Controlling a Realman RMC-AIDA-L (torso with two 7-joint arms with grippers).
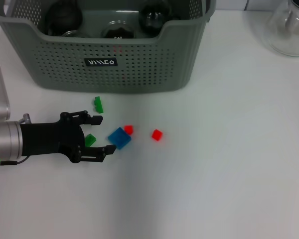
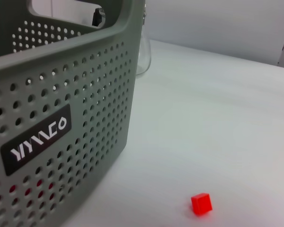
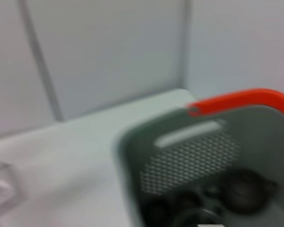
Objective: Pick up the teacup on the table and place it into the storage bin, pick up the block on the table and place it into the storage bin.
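Note:
Next, my right gripper lets go of the white block inside the storage bin (image 1: 112, 16), at a spot that is just behind the middle dark teacup.
The grey-green storage bin (image 1: 139, 64) stands at the back of the table, with dark round things (image 1: 63, 17) inside it. In front of it lie small blocks: a green block (image 1: 98, 104), a blue block (image 1: 119, 138), a small red block (image 1: 128, 129) and another red block (image 1: 156, 134). My left gripper (image 1: 103, 134) reaches in from the left, low over the table and open. A second green block (image 1: 90, 140) sits between its fingers, untouched as far as I can see. The left wrist view shows the bin's wall (image 2: 85, 118) and a red block (image 2: 201, 204). My right gripper is out of view.
A clear glass vessel (image 1: 291, 27) stands at the back right of the white table; the left wrist view also shows this glass vessel (image 2: 143, 56) beyond the bin's corner. In the right wrist view, an orange-red curved bar (image 3: 241, 100) lies across the bin's rim (image 3: 132, 142).

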